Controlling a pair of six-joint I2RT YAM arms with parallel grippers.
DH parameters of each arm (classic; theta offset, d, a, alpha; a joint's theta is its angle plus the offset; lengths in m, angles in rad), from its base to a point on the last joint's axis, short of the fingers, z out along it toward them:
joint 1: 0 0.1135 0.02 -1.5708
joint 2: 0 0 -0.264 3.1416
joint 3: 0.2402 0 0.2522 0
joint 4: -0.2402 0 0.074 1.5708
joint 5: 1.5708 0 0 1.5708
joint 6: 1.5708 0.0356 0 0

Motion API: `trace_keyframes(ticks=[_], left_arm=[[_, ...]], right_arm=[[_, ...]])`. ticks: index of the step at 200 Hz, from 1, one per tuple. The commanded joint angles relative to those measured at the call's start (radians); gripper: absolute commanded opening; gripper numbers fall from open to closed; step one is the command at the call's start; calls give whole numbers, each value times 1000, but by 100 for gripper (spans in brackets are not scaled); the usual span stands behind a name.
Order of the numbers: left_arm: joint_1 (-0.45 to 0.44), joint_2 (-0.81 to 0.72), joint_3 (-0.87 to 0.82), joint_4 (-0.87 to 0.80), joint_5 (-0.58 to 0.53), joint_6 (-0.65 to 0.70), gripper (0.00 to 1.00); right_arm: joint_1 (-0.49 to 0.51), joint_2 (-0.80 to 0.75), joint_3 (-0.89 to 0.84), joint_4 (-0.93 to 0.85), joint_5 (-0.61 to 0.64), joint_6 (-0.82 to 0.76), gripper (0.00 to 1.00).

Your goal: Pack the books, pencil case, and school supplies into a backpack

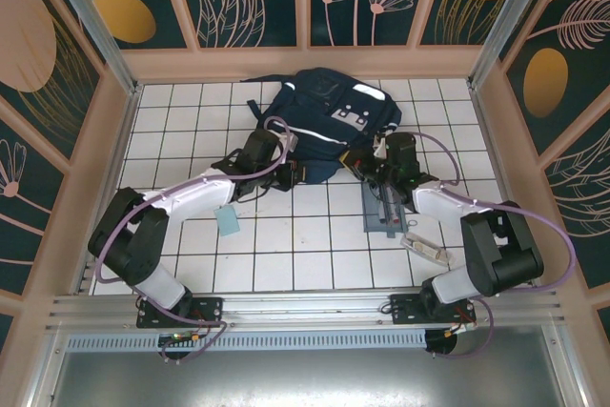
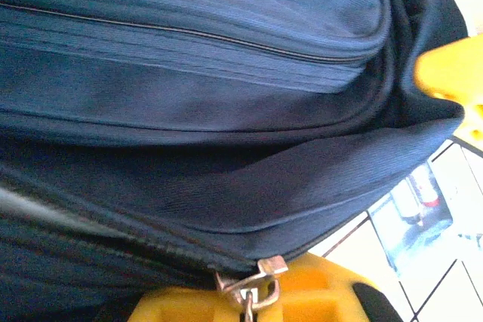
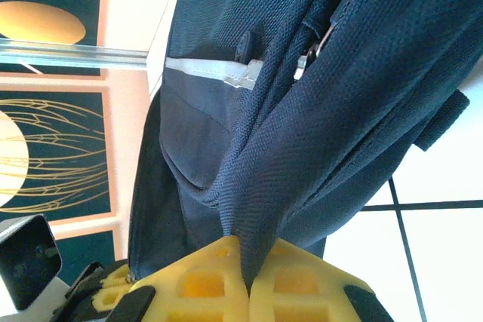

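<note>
I have a loose fold of fabric away from the zipper in my right gripper, so I need to take the zipper edge (image 2: 198,251) near my left gripper with it and pull it taut.
The navy backpack (image 1: 324,111) lies at the back middle of the tiled table. My left gripper (image 1: 289,174) is at its near left edge. In the left wrist view, this gripper (image 2: 253,303) is shut on the metal zipper pull (image 2: 256,280) of the backpack (image 2: 189,111). My right gripper (image 1: 377,161) is at the near right corner, and in the right wrist view it (image 3: 247,260) is shut on a fold of backpack fabric (image 3: 302,111). The grey-blue pencil case (image 1: 386,207) lies just in front of the right gripper. The books are out of view.
A small light-blue flat piece (image 1: 229,223) lies by the left forearm. A whitish-beige oblong piece (image 1: 426,250) sits near the right arm's elbow. Dark green patterned walls with beige frames (image 1: 105,169) enclose the table on three sides.
</note>
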Motion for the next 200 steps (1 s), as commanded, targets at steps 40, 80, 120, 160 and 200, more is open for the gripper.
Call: trace_keyframes(ticks=[40, 80, 120, 160, 200], left_arm=[[90, -57, -62, -164, 22, 43, 0], [-60, -158, -150, -124, 114, -67, 0], [-131, -95, -116, 39, 197, -179, 0], [-131, 79, 100, 94, 136, -166, 0], [-131, 227, 263, 146, 115, -156, 0]], right_arm=[[-81, 122, 193, -74, 108, -224, 0], [-81, 321, 432, -125, 80, -306, 0], [-78, 434, 556, -140, 65, -291, 12], [-75, 312, 474, -195, 71, -244, 57], [-41, 92, 281, -261, 85, -182, 69]])
